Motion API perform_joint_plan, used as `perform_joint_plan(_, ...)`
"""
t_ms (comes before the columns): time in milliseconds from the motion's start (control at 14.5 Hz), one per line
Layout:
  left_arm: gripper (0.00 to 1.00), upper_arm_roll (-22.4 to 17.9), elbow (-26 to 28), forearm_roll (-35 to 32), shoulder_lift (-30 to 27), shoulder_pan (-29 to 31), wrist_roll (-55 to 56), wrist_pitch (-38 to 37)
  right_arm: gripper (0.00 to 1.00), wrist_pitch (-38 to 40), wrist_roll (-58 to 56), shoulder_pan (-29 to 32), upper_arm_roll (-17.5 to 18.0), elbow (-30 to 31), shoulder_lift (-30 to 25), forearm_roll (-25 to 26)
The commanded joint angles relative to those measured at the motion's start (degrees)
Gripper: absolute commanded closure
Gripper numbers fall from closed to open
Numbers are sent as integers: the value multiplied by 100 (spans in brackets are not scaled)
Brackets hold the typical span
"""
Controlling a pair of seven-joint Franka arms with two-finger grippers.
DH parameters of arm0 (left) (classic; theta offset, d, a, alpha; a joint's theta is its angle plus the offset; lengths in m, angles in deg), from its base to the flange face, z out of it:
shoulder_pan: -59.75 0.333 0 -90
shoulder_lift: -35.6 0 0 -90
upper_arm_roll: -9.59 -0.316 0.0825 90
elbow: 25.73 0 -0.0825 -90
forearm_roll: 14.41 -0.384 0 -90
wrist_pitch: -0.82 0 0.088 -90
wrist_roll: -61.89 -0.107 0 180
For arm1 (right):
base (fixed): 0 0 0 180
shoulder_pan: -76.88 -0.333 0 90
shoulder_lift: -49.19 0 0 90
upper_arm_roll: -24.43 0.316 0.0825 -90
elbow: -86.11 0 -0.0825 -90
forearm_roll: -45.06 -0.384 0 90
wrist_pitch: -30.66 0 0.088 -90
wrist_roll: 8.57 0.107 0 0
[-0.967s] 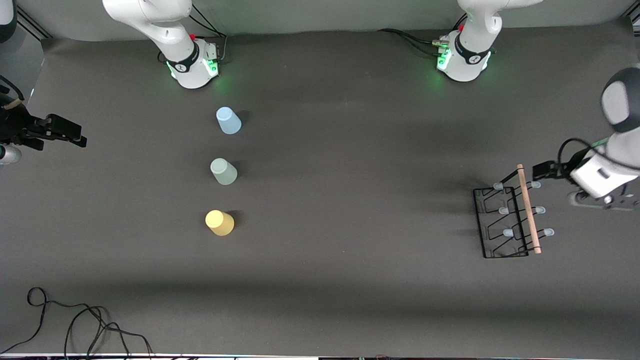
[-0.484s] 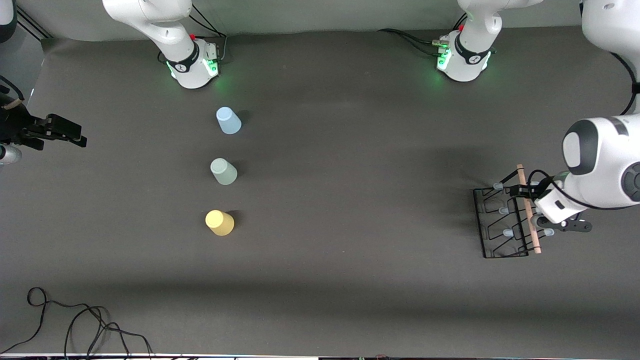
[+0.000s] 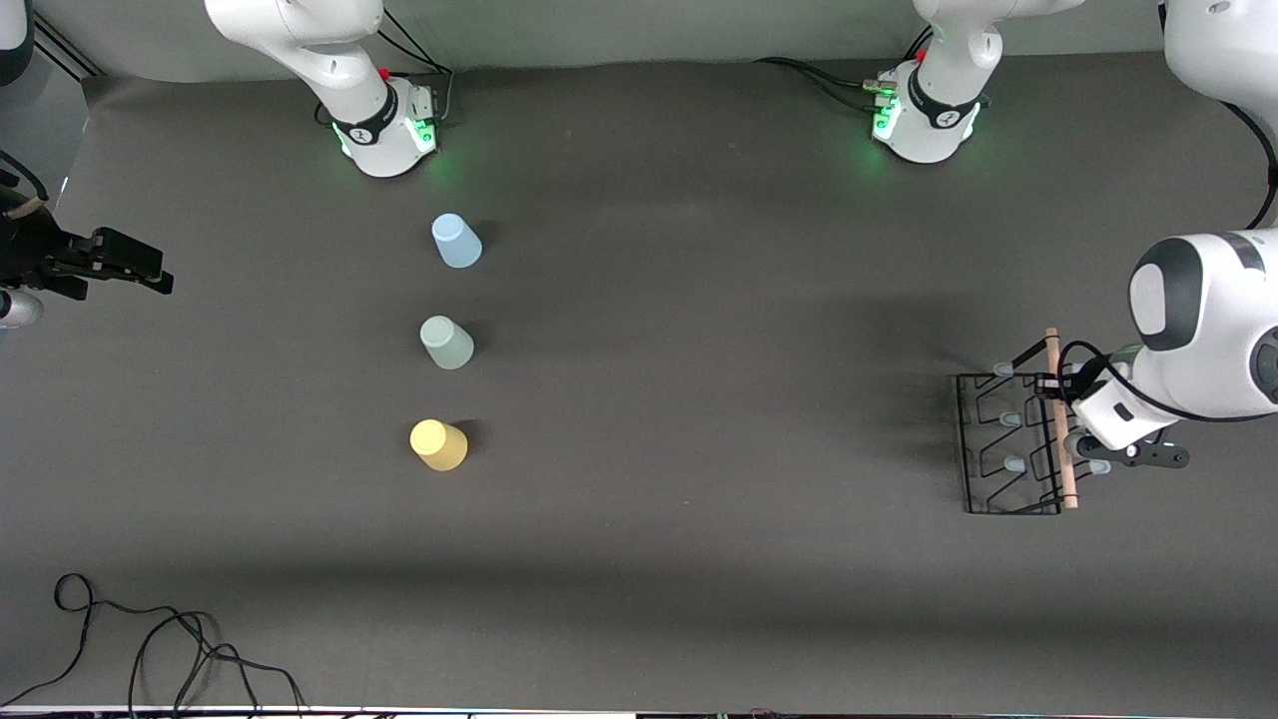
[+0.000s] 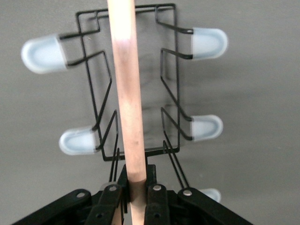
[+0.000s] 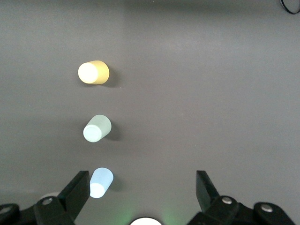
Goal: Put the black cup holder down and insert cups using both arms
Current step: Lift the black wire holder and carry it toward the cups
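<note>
The robot's left gripper will set the black cup holder down on the bare table (image 3: pixel 630 354) just across from the grey-green cup.
The black cup holder (image 3: pixel 1010 419) stands at the left arm's end of the table, with its wooden rod (image 3: pixel 1065 469) on top. My left gripper (image 3: pixel 1058 394) is shut on that rod; in the left wrist view the fingers (image 4: pixel 157 199) clamp the rod (image 4: pixel 129 93) above the pale-blue pegs (image 4: pixel 206 127). Three cups stand upside down in a row toward the right arm's end: light blue (image 3: pixel 456 241), grey-green (image 3: pixel 446 343), yellow (image 3: pixel 438 444). My right gripper (image 3: pixel 148 268) waits open and empty at the right arm's end. Its wrist view (image 5: pixel 141 187) shows the blue (image 5: pixel 101 182), grey-green (image 5: pixel 97 128) and yellow (image 5: pixel 93 72) cups.
The two arm bases (image 3: pixel 384 130) (image 3: pixel 924 120) stand along the table edge farthest from the front camera. A loose black cable (image 3: pixel 150 649) lies at the near corner toward the right arm's end. Dark bare table (image 3: pixel 699 399) lies between the cups and the holder.
My left arm swung in over the cup holder and its gripper closed on the wooden rod. The holder has shifted a little toward the left arm's end. The right arm has not moved.
</note>
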Motion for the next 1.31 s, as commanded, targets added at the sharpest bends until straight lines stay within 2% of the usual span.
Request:
perform_joint_plan(0, 100, -29, 64, -78, -703, -369, 468, -524, 0, 69, -37, 13, 10, -110, 40, 100)
perform_joint_plan(138, 100, -29, 64, -78, -906, -798, 1151, -534, 0, 69, -37, 13, 10, -110, 40, 100)
perform_joint_plan(691, 100, 23, -50, 264, -968, -2442, 3534, -482, 0, 69, -37, 22, 10, -110, 40, 100)
perform_joint_plan(829, 100, 23, -400, 448, -767, -2952, 4036, -542, 0, 69, -37, 22, 10, -119, 40, 100)
perform_joint_plan(1244, 100, 32, -1192, 458, 165, -4323, 5522, -428, 0, 69, -46, 22, 10, -110, 40, 100)
